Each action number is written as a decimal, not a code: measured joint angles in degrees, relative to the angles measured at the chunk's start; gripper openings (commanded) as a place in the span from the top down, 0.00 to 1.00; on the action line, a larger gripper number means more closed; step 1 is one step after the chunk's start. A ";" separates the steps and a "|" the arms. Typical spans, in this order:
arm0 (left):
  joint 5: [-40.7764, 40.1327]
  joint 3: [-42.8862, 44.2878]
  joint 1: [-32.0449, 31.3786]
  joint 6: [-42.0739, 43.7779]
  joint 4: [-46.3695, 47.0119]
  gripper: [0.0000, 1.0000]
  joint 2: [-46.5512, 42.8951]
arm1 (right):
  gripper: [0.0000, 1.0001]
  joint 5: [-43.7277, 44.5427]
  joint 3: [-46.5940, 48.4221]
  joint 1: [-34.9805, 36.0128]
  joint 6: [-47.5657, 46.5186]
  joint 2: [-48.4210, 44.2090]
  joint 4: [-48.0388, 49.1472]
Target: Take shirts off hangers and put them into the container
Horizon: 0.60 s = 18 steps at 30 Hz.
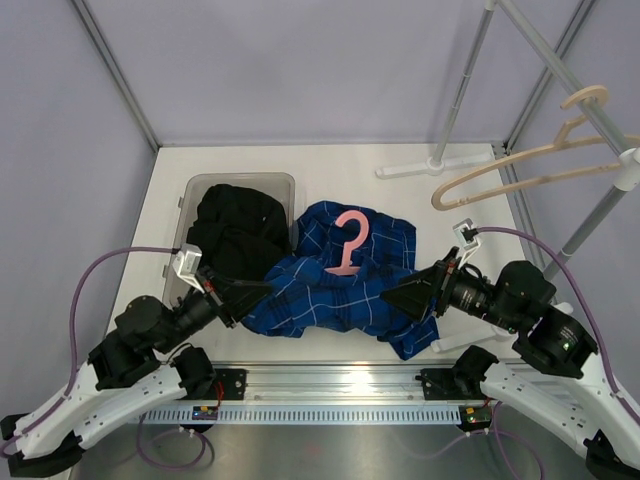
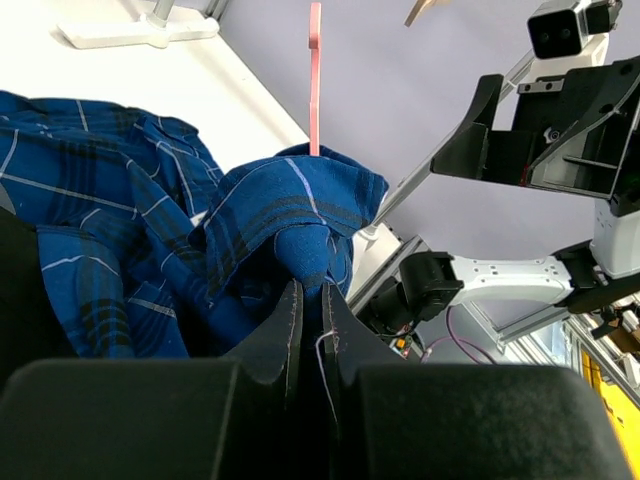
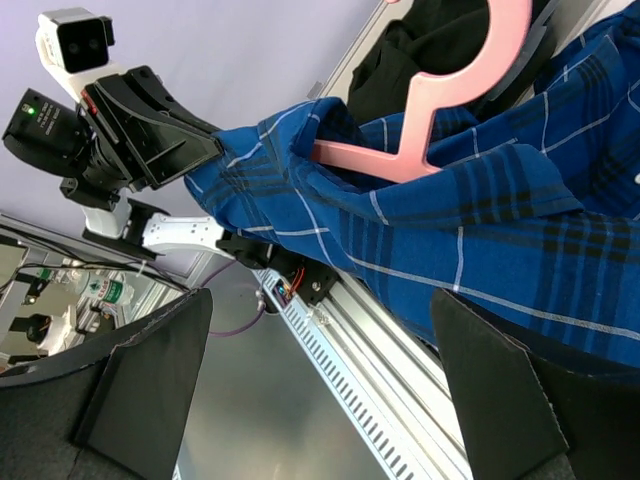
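The lower bend of the hook (image 1: pixel 356 243) (image 3: pixel 455 88) on the pink hanger is the next place for my right gripper, which should go there and close on it.
The black shirt (image 1: pixel 240 235) lies bundled in the translucent container (image 1: pixel 243 178) at the left. Beside it, the blue checked shirt (image 1: pixel 340 285) is spread on the table, partly draped over the container's right rim. The pink hanger (image 1: pixel 350 240) is still in this shirt, with its hook sticking out. My left gripper (image 1: pixel 266 288) is shut on a fold of the blue shirt (image 2: pixel 300 215) at its left edge. My right gripper (image 1: pixel 392 298) stands wide open at the shirt's right side, with nothing between its fingers (image 3: pixel 500 395). The beige hanger (image 1: pixel 530 165) hangs bare on the rack.
A grey rack pole (image 1: pixel 600 215) rises at the right, with its white foot (image 1: pixel 440 165) at the back of the table. An aluminium rail (image 1: pixel 330 385) runs along the near edge between the arm bases.
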 measured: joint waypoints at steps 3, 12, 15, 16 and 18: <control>0.11 0.02 -0.02 -0.15 0.00 1.00 1.68 | 0.01 -0.96 -0.35 0.00 -0.24 0.52 0.42; 1.36 0.48 -0.02 0.50 -1.38 1.00 4.94 | 0.01 -7.21 5.14 0.00 -5.11 14.05 2.95; 1.86 1.16 -0.02 0.66 -1.97 1.00 5.09 | 0.01 -7.08 5.14 0.00 -5.97 16.96 4.46; 2.10 1.36 -0.02 0.66 -2.14 1.00 5.05 | 0.01 -6.67 5.14 0.00 -6.16 17.64 4.74; 2.89 1.53 -0.02 0.66 -2.54 1.00 4.33 | 0.01 -5.38 5.09 0.00 -6.49 18.45 5.27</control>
